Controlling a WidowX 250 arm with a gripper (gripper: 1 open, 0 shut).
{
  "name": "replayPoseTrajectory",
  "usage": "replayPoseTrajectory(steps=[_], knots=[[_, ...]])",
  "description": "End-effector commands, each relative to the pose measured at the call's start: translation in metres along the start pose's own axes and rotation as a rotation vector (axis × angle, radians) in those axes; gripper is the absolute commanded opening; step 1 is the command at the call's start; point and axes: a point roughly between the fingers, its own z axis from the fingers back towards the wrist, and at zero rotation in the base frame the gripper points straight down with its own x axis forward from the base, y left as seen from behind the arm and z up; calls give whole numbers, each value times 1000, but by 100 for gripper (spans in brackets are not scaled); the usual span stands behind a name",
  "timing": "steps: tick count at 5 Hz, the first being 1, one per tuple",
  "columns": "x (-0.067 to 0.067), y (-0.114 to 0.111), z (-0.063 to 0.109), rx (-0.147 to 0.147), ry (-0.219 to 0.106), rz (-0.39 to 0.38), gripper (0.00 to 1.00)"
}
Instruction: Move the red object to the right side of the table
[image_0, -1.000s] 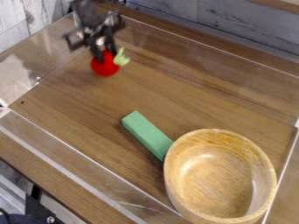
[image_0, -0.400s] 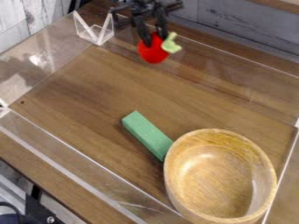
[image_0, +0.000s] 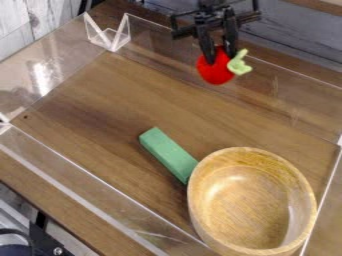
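My gripper is going to release the red object on the bare table (image_0: 255, 116) just past the far rim of the wooden bowl.
The red object (image_0: 214, 68), a small round toy fruit with a green leafy stem, hangs just above the far middle of the table (image_0: 120, 100). My gripper (image_0: 214, 50) comes down from the top edge and is shut on the red object from above, its dark fingers pinching the top of the fruit. The fruit's green stem sticks out to the right of the fingers.
A green rectangular block (image_0: 168, 154) lies near the table's middle, touching the rim of a large wooden bowl (image_0: 251, 204) at the front right. Low clear acrylic walls (image_0: 107, 32) border the tabletop.
My gripper has carried the red object rightward along the far side of the table, from the back left to the back middle. The block and bowl have not moved.
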Motion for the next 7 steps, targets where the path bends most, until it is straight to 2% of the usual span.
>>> replayPoseTrajectory(steps=[1,2,3,4,6,7], knots=[[-16,-24,19,7,-70,-151,0],[-31,-43,2,30,-45,-289,0],[-33,-46,-12,53,-48,-325,0],[-27,-42,-29,73,-53,-353,0],[-34,-42,-36,105,-75,-461,0],[-30,-41,-47,108,-99,-508,0]])
